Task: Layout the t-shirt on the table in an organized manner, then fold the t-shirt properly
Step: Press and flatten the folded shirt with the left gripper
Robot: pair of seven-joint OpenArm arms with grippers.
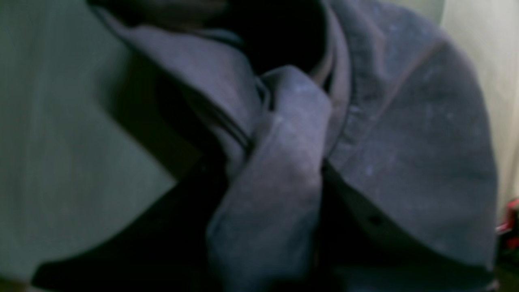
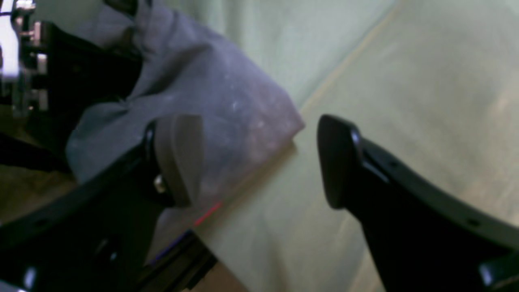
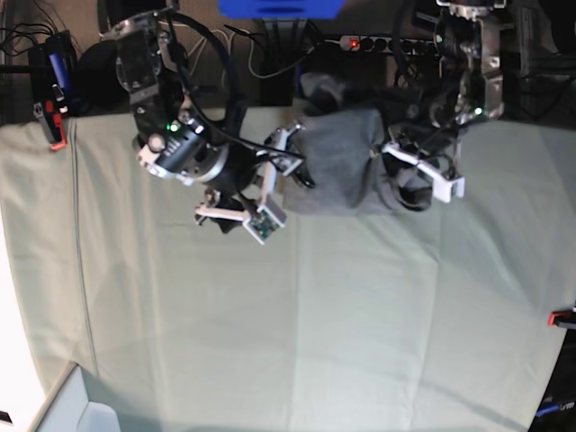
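Note:
I need to release the grey t-shirt from my left gripper on the pale green cloth [image 3: 261,219] beneath my open right gripper.
The grey t-shirt [image 3: 337,157] lies bunched at the back middle of the table [image 3: 270,315], which is covered in pale green cloth. In the left wrist view the t-shirt [image 1: 405,142] fills most of the frame, and a twisted fold of it runs down between the dark fingers of my left gripper [image 1: 271,186], which is shut on it. In the base view the left gripper [image 3: 396,184] is at the shirt's right side. My right gripper [image 2: 259,162] stands open at the shirt's left edge [image 2: 211,89], one finger [image 2: 178,158] over the fabric, the other over bare table [image 2: 405,81].
Red-black clamps hold the cloth at the table's back edge [image 3: 56,135] and right edge [image 3: 562,317]; one shows in the left wrist view [image 1: 511,223]. Cables and a power strip [image 3: 360,42] lie behind the table. A pale box corner [image 3: 72,405] sits at the front left.

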